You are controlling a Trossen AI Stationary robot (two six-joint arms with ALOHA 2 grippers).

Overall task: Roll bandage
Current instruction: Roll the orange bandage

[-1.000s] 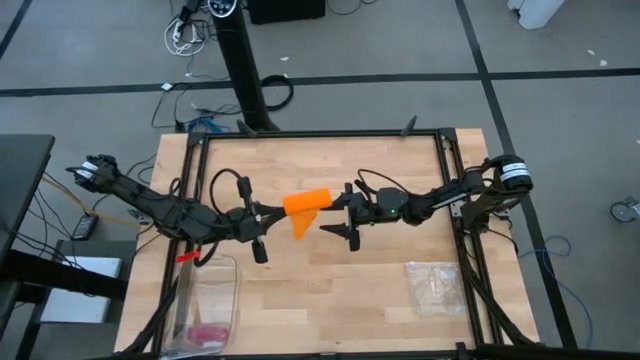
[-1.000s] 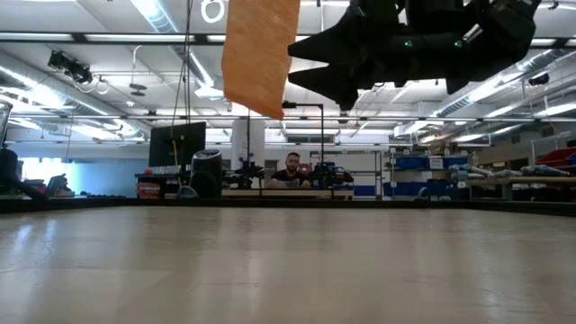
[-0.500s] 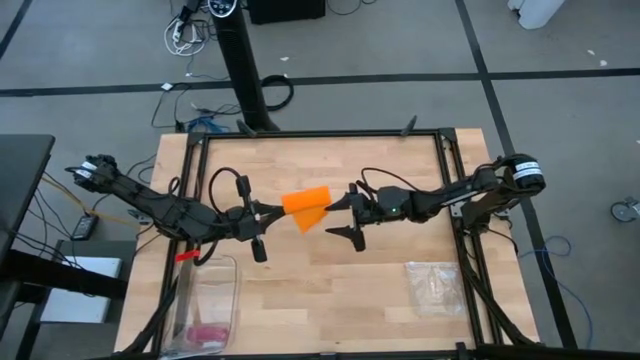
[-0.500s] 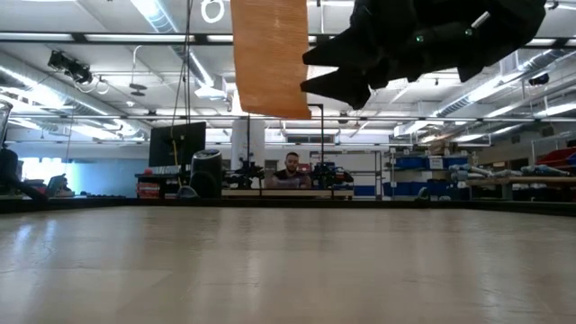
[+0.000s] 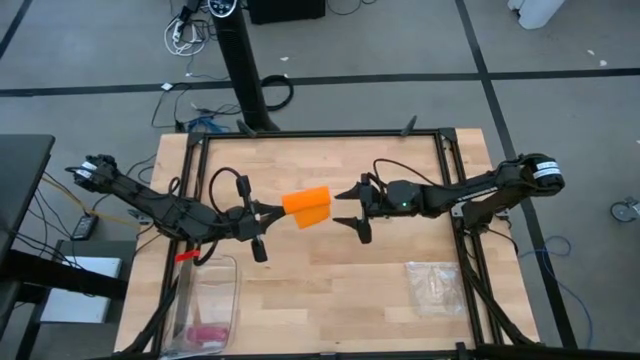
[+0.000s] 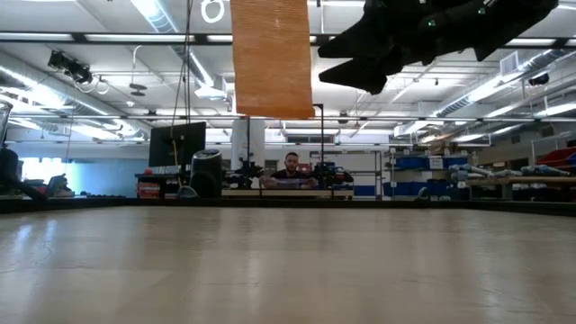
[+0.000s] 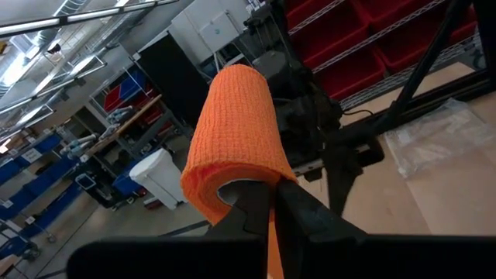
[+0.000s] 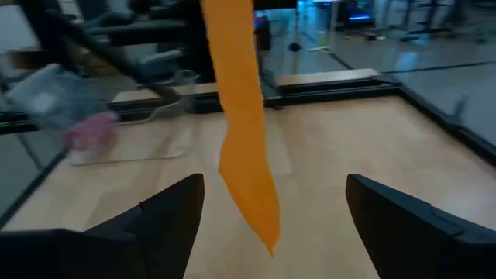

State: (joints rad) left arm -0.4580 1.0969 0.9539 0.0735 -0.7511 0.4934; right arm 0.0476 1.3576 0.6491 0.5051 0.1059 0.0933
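Observation:
The orange bandage's tail hangs below the roll, and my right gripper will close next on the loose end (image 5: 312, 222) (image 8: 266, 225) of that tail.
The orange bandage (image 5: 307, 207) is held in the air over the middle of the table by my left gripper (image 5: 272, 213), which is shut on it. Part of it is wound into a roll (image 7: 232, 128). A flat tail (image 6: 272, 58) hangs straight down from the roll, well clear of the tabletop. My right gripper (image 5: 351, 212) stands open just right of the bandage, level with it and touching nothing. In its wrist view the tail (image 8: 240, 124) hangs ahead of the wide-open fingers. My left gripper has the bandage roll pinched by its left end between the tips of its shut fingers (image 7: 256, 203), and a strip of it (image 7: 272, 252) shows between them. The fingers lie level and come from the table's left. The roll is lifted clear, with the tail hanging slack below.
A clear plastic zip bag (image 5: 435, 288) lies at the near right of the table. A clear tray (image 5: 212, 300) at the near left holds a small pink bundle (image 5: 205, 332). A black frame rail (image 5: 320, 135) borders the tabletop. A person (image 6: 290, 166) sits far off in the room.
My right gripper, open throughout, has drawn back from the bandage toward the table's right edge and risen a little. The hanging tail has swung round from a slant and now hangs straight and flat. My left gripper has kept still.

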